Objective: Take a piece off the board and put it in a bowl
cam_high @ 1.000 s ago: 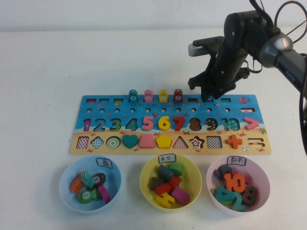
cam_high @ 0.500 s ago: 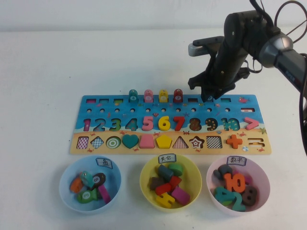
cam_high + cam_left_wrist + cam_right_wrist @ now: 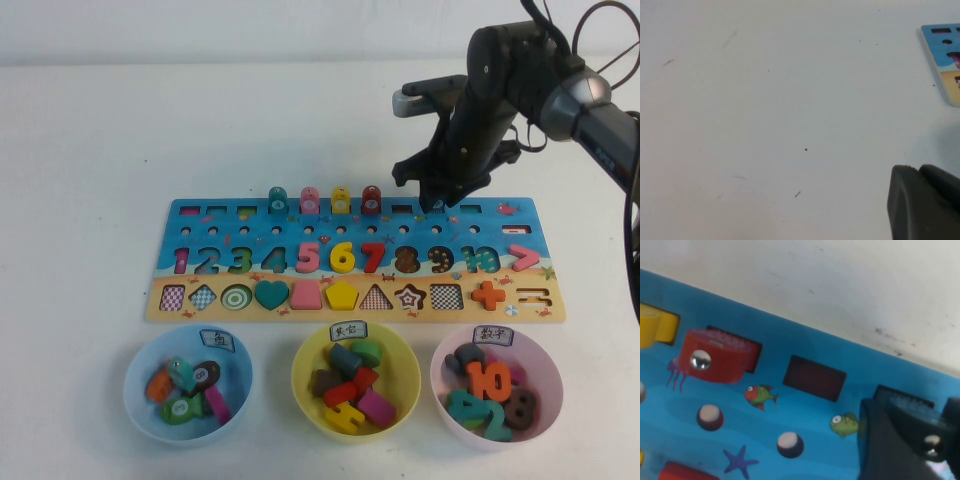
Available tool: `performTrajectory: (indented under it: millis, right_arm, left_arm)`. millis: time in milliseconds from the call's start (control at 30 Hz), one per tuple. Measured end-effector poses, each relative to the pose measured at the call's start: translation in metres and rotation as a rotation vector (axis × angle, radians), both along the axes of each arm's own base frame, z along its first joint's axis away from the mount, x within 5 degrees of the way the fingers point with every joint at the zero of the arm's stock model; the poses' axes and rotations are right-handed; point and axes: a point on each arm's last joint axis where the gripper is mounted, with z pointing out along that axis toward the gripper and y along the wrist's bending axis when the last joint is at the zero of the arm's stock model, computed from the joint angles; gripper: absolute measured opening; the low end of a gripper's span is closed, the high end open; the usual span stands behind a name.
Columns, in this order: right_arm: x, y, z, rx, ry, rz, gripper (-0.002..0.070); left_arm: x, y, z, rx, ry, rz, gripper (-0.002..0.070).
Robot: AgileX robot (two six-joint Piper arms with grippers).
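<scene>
The robot's right gripper needs to release the dark grey-black piece in the light blue bowl [image 3: 220,388], next to the magenta piece.
The long wooden board [image 3: 200,215] lies across the middle of the table. My right gripper [image 3: 436,202] is down on the far row of the board, right of the red peg [image 3: 371,199]. In the right wrist view its fingers [image 3: 880,440] sit on both sides of the dark grey-black piece [image 3: 917,412] with a pale round mark, which stands at its slot on the board [image 3: 805,405]. The light blue bowl [image 3: 135,400] with a white label stands front left and holds several pieces. My left gripper [image 3: 925,205] shows only as a dark finger over bare table.
A yellow bowl [image 3: 305,395] and a pale pink bowl [image 3: 552,385] stand right of the blue one, both holding pieces. Teal [image 3: 277,199], pink [image 3: 309,199] and yellow [image 3: 341,199] pegs stand in the far row. An empty slot [image 3: 814,377] lies beside the gripped piece.
</scene>
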Motion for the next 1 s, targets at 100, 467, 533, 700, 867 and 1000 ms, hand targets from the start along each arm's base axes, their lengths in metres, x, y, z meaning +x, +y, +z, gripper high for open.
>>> performTrajectory:
  millis: [100,467,533,700,867,1000]
  right_arm:
    - [0.000,0.000,0.000,0.000,0.000,0.000,0.0222]
    - [0.000,-0.001,0.001,-0.006,-0.006,0.000,0.0222]
    - [0.001,-0.001,0.001,-0.008,-0.007,0.000,0.0222]
    - [0.001,-0.001,0.001,-0.008,-0.007,0.000,0.0222]
    - [0.001,-0.001,0.002,-0.006,-0.011,0.000,0.0221]
    - [0.003,0.000,0.012,0.006,-0.042,-0.002,0.0221]
  left_arm:
    - [0.000,0.000,0.000,0.000,0.000,0.000,-0.0004]
    - [0.000,0.000,0.000,0.000,0.000,0.000,-0.0004]
    - [0.000,0.000,0.000,0.000,0.000,0.000,-0.0004]
    - [0.000,0.000,0.000,0.000,0.000,0.000,-0.0004]
    - [0.000,0.000,0.000,0.000,0.000,0.000,-0.0004]
    - [0.000,0.000,0.000,0.000,0.000,0.000,-0.0004]
